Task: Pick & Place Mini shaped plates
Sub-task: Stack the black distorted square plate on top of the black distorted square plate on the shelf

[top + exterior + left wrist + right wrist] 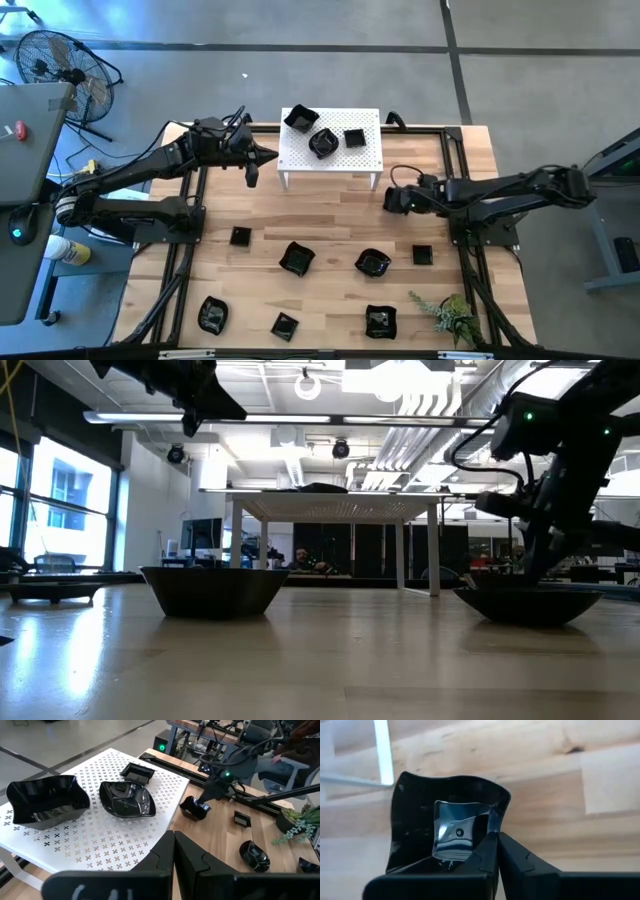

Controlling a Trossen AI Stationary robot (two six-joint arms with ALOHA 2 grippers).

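Note:
The wavy-edged plate will go down from my right gripper on the wood (308, 211) between the white stand and the middle plate.
Three black mini plates (323, 143) sit on the white perforated stand (365, 160) at the table's far middle. Several more (296, 258) lie scattered on the wooden tabletop. My right gripper (391, 200) stands just right of the stand and points steeply down. It is shut on a wavy-edged square plate (450, 820), which the left wrist view also shows as a plate (194, 811) resting on the wood. My left gripper (173, 837) is shut and empty, hovering above the stand's left end. My right gripper pinches the plate's raised rim (493, 822) at one side, one finger inside the dish and one outside. The fingers come from above, slanting down. The plate's bottom appears to rest on the table.
A small green plant (450, 315) stands at the near right corner. Black rails (455, 150) run along the table's sides. The stand's legs (375, 182) are close to my right gripper. Bare wood lies between the scattered plates.

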